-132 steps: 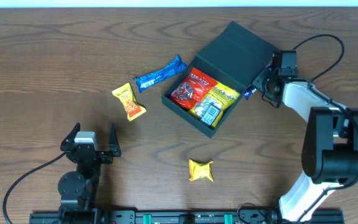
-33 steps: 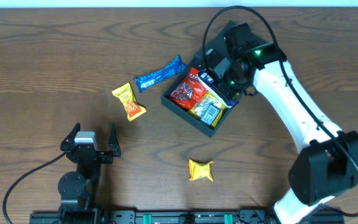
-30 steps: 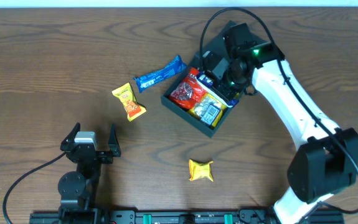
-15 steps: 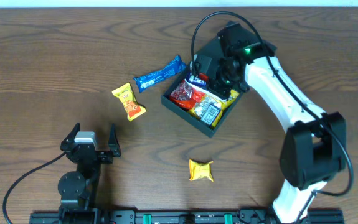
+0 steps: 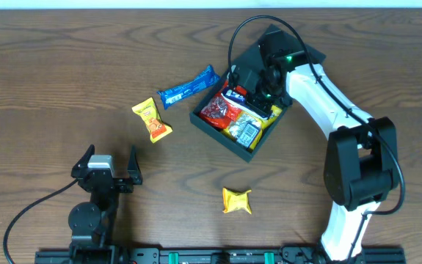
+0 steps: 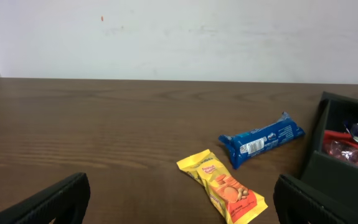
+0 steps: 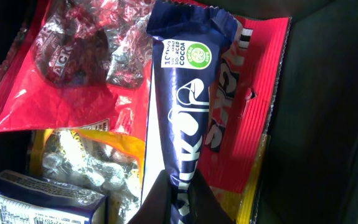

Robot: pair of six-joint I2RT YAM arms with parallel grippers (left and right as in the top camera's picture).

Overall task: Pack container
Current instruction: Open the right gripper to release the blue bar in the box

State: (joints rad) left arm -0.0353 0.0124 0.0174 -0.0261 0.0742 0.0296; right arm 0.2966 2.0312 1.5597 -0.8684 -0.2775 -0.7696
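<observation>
My right gripper is going to let go of the dark blue packet on top of the red packet inside the open container [image 5: 238, 98] [image 7: 188, 118].
The container [image 5: 221, 139], a dark teal box, lies open with its flap lid [image 5: 249, 60] folded back. It holds a red packet [image 7: 85, 68], a yellow bag of foil sweets [image 7: 85, 162] and a small box. My right gripper [image 5: 250, 95] hangs over the container's back corner, shut on a dark blue packet [image 7: 188, 93] that points down onto the red packet. In the right wrist view the right gripper [image 7: 182, 200] pinches the packet's lower end. My left gripper [image 5: 108, 163] rests open near the front left, holding nothing; the left gripper [image 6: 180, 206] faces the loose packets.
Loose on the wooden table lie a blue packet [image 5: 188, 86], a yellow-orange packet [image 5: 152, 119] and a small yellow packet [image 5: 236, 200]. The left wrist view shows the blue packet [image 6: 261, 139], the yellow-orange packet [image 6: 223, 186] and the container's wall [image 6: 340, 180].
The right arm came from beside the container's right corner to over its inside, carrying the dark blue packet, then edged slightly left. The left arm has not moved.
</observation>
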